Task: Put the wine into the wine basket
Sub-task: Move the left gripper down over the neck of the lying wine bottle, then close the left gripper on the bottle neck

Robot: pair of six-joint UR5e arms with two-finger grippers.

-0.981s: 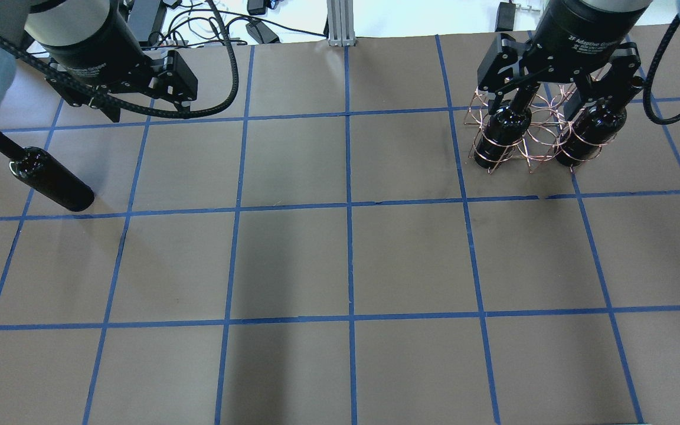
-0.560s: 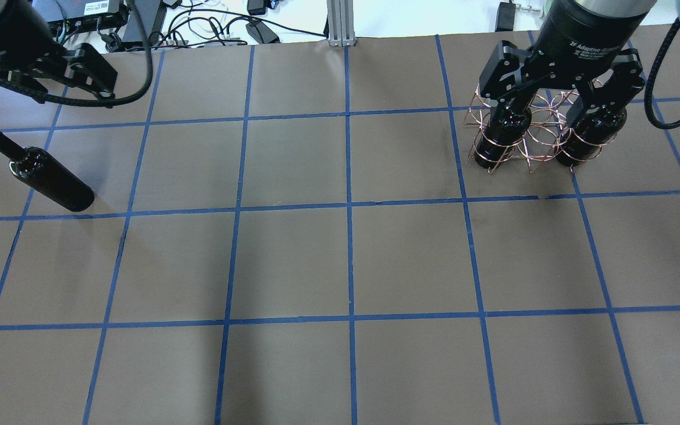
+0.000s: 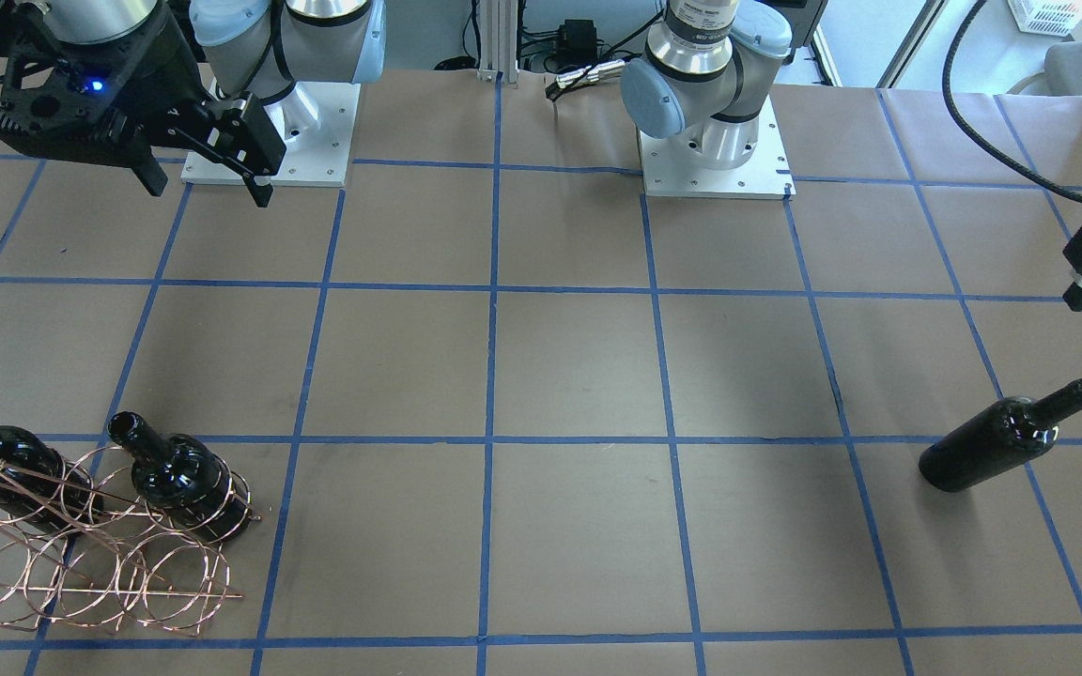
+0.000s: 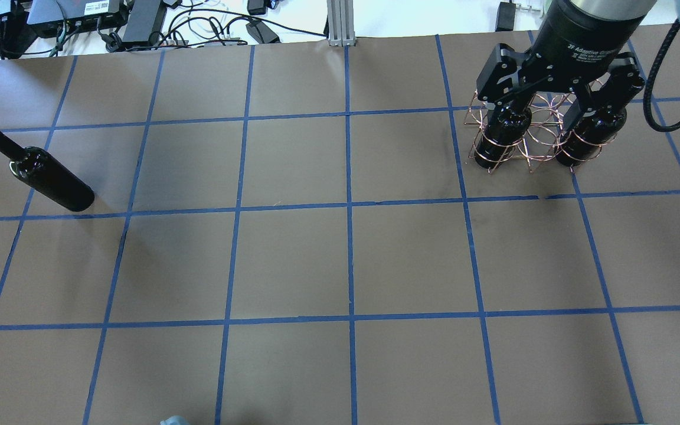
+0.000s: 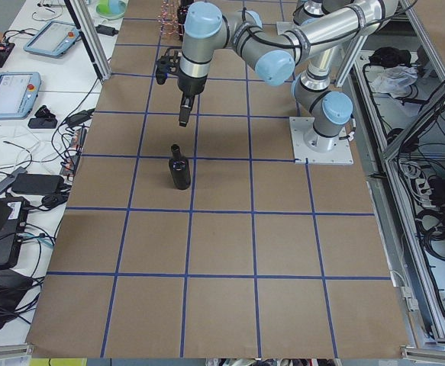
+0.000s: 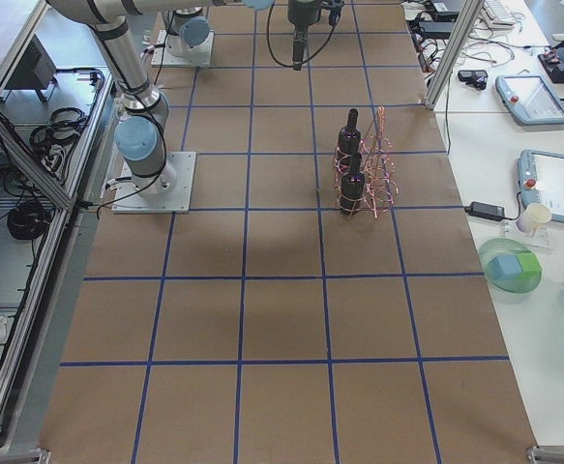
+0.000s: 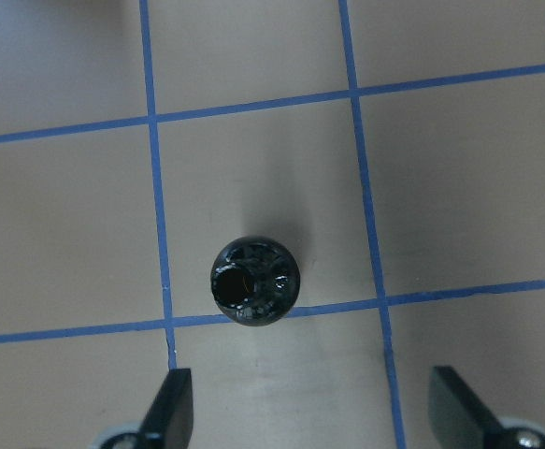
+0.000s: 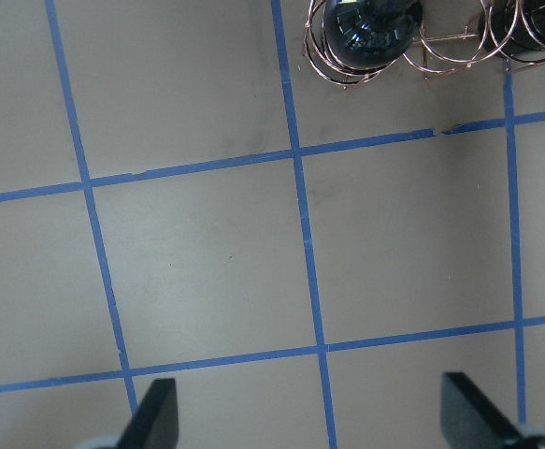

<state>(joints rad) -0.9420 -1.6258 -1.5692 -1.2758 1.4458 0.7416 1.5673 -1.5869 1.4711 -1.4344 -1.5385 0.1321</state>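
Note:
One wine bottle stands alone, away from the copper wire wine basket. My left gripper will close on the neck of the wine bottle [image 3: 1067,401] [image 7: 238,285].
One wine bottle [image 4: 51,180] stands upright alone on the table's left side, also in the front view [image 3: 1001,441] and the left side view [image 5: 178,168]. My left gripper [image 7: 314,412] is open and empty, above the bottle and a little off it; the wrist view looks down on the bottle's mouth [image 7: 253,281]. The copper wire wine basket [image 4: 532,139] stands at the far right and holds two more bottles [image 4: 502,133] [image 4: 594,133]. My right gripper [image 4: 552,94] is open and empty, high above the table on the basket's near side [image 8: 440,42].
The table is brown paper with a blue tape grid [image 4: 349,206]. Cables and power bricks [image 4: 198,23] lie beyond its far edge. The two arm bases [image 3: 715,141] stand on white plates at the robot's side. Side benches hold tablets and a bowl [image 6: 509,271].
My left arm has swung out past the overhead view's left edge, toward the lone bottle. My right gripper has barely moved and stays open. The bottles and basket have not moved.

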